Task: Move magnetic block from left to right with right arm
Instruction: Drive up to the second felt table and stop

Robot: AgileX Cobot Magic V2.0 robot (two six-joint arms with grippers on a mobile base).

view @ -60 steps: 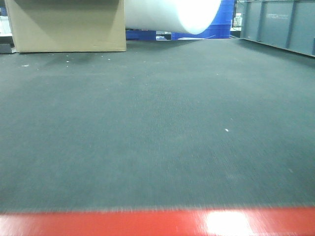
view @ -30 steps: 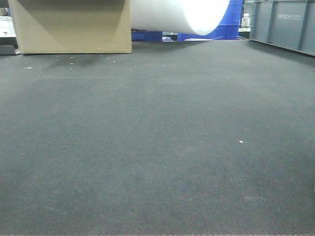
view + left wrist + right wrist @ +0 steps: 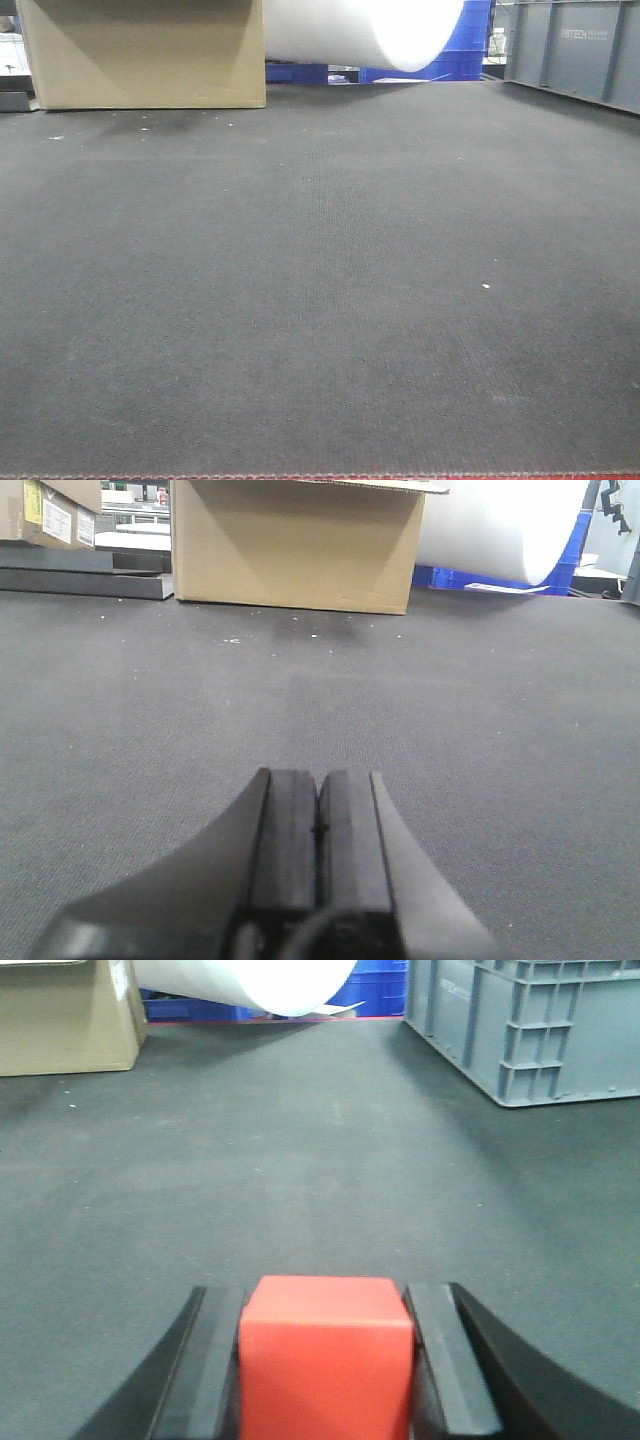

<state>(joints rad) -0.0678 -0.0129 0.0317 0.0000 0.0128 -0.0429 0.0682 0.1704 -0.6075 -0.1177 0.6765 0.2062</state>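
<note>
Next, my right gripper sets the magnetic block down on the open mat (image 3: 313, 254) between the cardboard box and the red line.
The magnetic block (image 3: 326, 1360), a plain red cube, fills the bottom centre of the right wrist view. My right gripper (image 3: 327, 1292) is shut on it, one black pad against each side of the cube, well above the dark mat (image 3: 320, 1160). In the left wrist view my left gripper (image 3: 320, 776) hovers low over the mat (image 3: 450, 700) with its pads pressed together and nothing between them. The front view shows neither gripper, only the mat (image 3: 320, 250) and a thin red line (image 3: 400, 476) along its bottom edge.
A cardboard box (image 3: 140, 55) stands at the far left of the mat, also seen as the box (image 3: 295, 545) ahead of my left gripper. A white roll (image 3: 370, 30) lies behind it before blue crates (image 3: 470, 50). A grey crate (image 3: 530, 1025) stands far right.
In the front view the wide red band along the bottom edge has shrunk to a thin line, and the background has shifted slightly right.
</note>
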